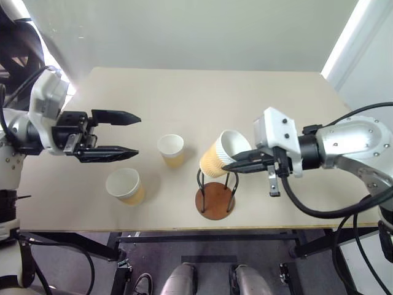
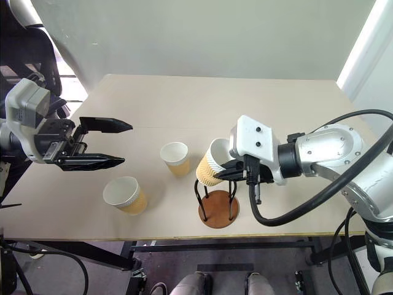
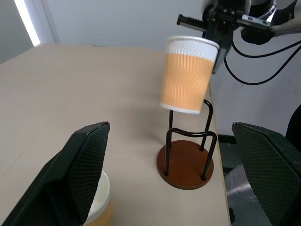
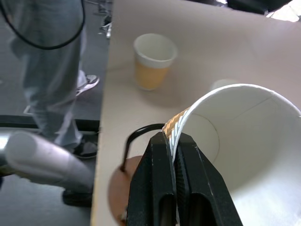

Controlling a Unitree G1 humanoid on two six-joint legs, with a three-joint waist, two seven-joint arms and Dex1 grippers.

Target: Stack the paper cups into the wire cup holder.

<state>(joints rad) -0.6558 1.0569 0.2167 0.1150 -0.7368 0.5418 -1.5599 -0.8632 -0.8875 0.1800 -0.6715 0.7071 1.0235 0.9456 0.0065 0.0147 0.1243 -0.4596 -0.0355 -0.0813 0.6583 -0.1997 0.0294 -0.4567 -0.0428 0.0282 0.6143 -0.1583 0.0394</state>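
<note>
The paper cup, still tilted just above the wire holder, will be let go by my right gripper between the dark wire loops, upright on the holder's brown disc base [image 1: 216, 201] [image 4: 136, 190].
My right gripper [image 1: 238, 166] is shut on the rim of a paper cup [image 1: 216, 158], pinching the wall between its fingers [image 4: 160, 179]. The cup hangs tilted just above the wire cup holder [image 1: 215, 201], which has a brown disc base and dark wire loops [image 3: 188, 136]. Two more paper cups stand upright on the table: one [image 1: 171, 149] left of the holder, the other [image 1: 125, 185] nearer the front edge. My left gripper [image 1: 137, 133] hovers open above the table's left side, pointing toward the cups, nothing between its fingers [image 3: 84, 165].
The beige table [image 1: 202, 98] stretches bare behind the cups to a plain wall. The holder stands close to the table's front edge [image 1: 245, 228]. My right arm's black cable [image 1: 307, 209] loops beside the holder.
</note>
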